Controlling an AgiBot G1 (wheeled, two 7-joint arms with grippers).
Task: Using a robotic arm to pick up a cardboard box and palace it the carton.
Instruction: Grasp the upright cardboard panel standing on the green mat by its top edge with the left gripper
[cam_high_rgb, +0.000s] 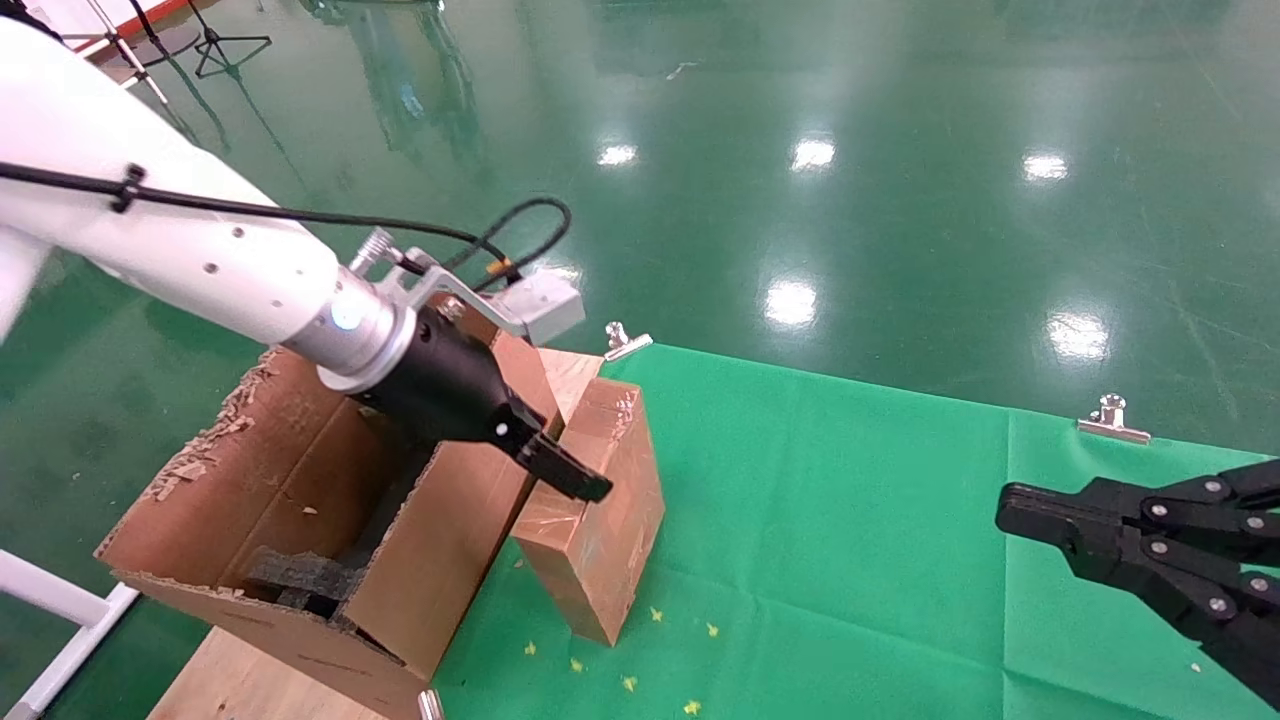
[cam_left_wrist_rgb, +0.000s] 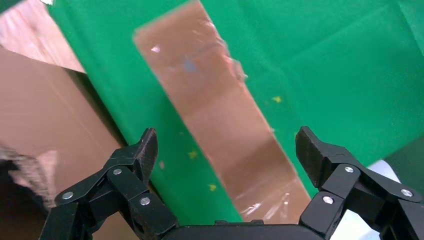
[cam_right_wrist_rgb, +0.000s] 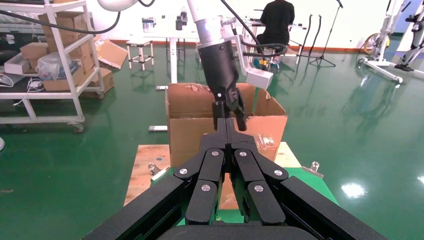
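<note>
My left gripper is going to the cardboard box. It will grab the box by its long top (cam_high_rgb: 597, 460) (cam_left_wrist_rgb: 237, 149), nearer the end close to me, with fingers on both broad sides.
The cardboard box (cam_high_rgb: 600, 520) is slim, brown and glossy with tape, and it stands on edge on the green cloth (cam_high_rgb: 850, 520), right beside the carton (cam_high_rgb: 300, 480). The carton is large, with ragged flaps and dark foam (cam_high_rgb: 300, 575) inside. My white left arm reaches across the carton, and its left gripper (cam_high_rgb: 575, 480) hangs open just over the box's top face. In the left wrist view the left gripper (cam_left_wrist_rgb: 227, 145) straddles the cardboard box (cam_left_wrist_rgb: 220, 110) with a gap on both sides. The right gripper (cam_high_rgb: 1010, 510) is parked at the right, shut and empty.
Metal clips (cam_high_rgb: 627, 340) (cam_high_rgb: 1112, 418) pin the cloth's far edge. A wooden board (cam_high_rgb: 240, 680) lies under the carton. Yellow specks dot the cloth near the box. The right wrist view shows shelving (cam_right_wrist_rgb: 60, 60) and a seated person (cam_right_wrist_rgb: 277, 20) far behind.
</note>
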